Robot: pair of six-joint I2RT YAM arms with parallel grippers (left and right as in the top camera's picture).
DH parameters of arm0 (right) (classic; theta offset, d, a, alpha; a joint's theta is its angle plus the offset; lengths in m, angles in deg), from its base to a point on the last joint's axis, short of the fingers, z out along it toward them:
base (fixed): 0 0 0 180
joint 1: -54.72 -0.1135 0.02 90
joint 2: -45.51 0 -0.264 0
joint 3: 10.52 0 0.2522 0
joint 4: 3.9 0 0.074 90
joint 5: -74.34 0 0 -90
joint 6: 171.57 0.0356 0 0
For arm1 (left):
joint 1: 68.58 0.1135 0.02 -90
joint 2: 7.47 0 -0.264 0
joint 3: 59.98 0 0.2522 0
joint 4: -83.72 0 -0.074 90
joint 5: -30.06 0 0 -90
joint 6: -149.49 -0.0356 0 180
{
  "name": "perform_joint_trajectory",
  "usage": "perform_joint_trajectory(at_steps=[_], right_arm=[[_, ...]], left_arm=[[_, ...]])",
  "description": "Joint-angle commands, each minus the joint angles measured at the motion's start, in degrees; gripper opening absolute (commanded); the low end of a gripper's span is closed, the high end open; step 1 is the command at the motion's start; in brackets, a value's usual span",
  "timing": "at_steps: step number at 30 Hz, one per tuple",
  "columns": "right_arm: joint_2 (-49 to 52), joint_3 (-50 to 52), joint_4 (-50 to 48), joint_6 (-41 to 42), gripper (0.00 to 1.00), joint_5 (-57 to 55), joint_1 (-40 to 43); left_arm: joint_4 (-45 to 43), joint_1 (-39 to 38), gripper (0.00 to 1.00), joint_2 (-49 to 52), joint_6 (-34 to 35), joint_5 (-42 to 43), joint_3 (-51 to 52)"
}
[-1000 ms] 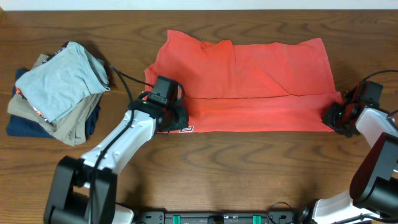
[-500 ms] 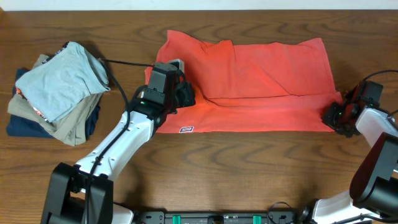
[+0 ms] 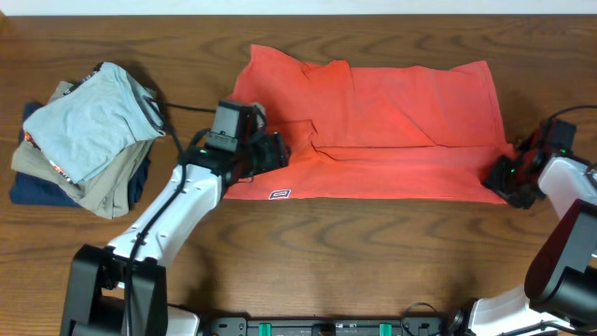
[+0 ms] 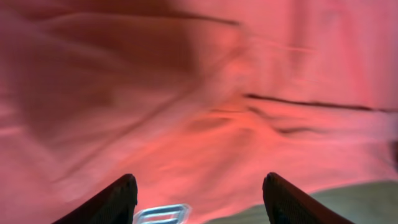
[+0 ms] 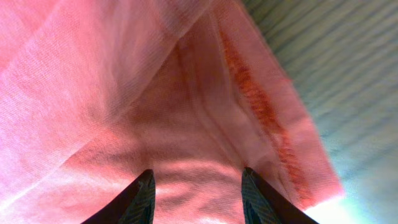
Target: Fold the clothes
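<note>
Next, my right gripper pinches the top layer's far corner (image 3: 507, 147) and pulls it out flat, because the top layer's hem falls short of the lower layer's edge.
The coral-red T-shirt (image 3: 392, 112) lies folded flat across the middle of the table, its small white tag (image 3: 280, 194) at the front left edge. My left gripper (image 3: 277, 151) hovers over the shirt's left part. In the left wrist view this gripper (image 4: 202, 199) stands open, with only cloth (image 4: 205, 106) and the tag (image 4: 160, 214) below it. My right gripper (image 3: 496, 175) is at the shirt's front right corner. In the right wrist view its fingertips (image 5: 142, 196) stand apart over the hemmed corner (image 5: 261, 112), and the right gripper (image 5: 199, 196) pinches nothing.
A stack of folded garments sits at the far left: light blue-grey (image 3: 93, 121) on top, khaki (image 3: 103, 191) and navy (image 3: 33, 187) beneath. A black cable (image 3: 182, 110) runs from the left arm toward the stack. Bare wooden table (image 3: 373, 252) lies in front of the shirt.
My left gripper let go of the shirt's front left edge, opened and drew back over the cloth. My right gripper opened wider at its corner.
</note>
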Motion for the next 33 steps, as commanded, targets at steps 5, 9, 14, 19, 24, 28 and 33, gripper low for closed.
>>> perform_joint_trajectory(at_steps=[5,9,14,19,24,28,33], right_arm=[[-3.52,-5.81,0.09,-1.38,0.45,-1.33,3.08],[-2.27,-5.77,-1.44,-1.62,0.45,-1.22,4.17],[0.17,-5.77,-3.32,-1.62,0.4,0.57,4.09],[2.43,-5.77,-5.51,-1.6,0.36,4.96,4.11],[2.69,-5.77,-8.02,-1.6,0.24,4.74,4.11],[2.71,-5.77,-9.4,-1.6,0.14,4.74,4.11],[3.32,-5.75,-9.84,-1.62,0.15,4.5,4.11]], left_arm=[[7.39,3.34,0.66,-0.42,-1.16,-14.27,0.2],[7.45,4.07,0.66,-0.39,-1.16,-15.41,1.88],[7.45,4.11,0.67,0.52,-1.16,-15.63,2.93],[7.74,4.11,0.67,1.79,-1.14,-15.63,2.95],[7.89,4.11,0.67,1.95,-1.14,-15.61,2.95],[7.87,4.11,0.67,1.95,-1.14,-15.61,2.95],[8.15,4.11,0.67,1.95,-1.16,-15.61,2.95]])
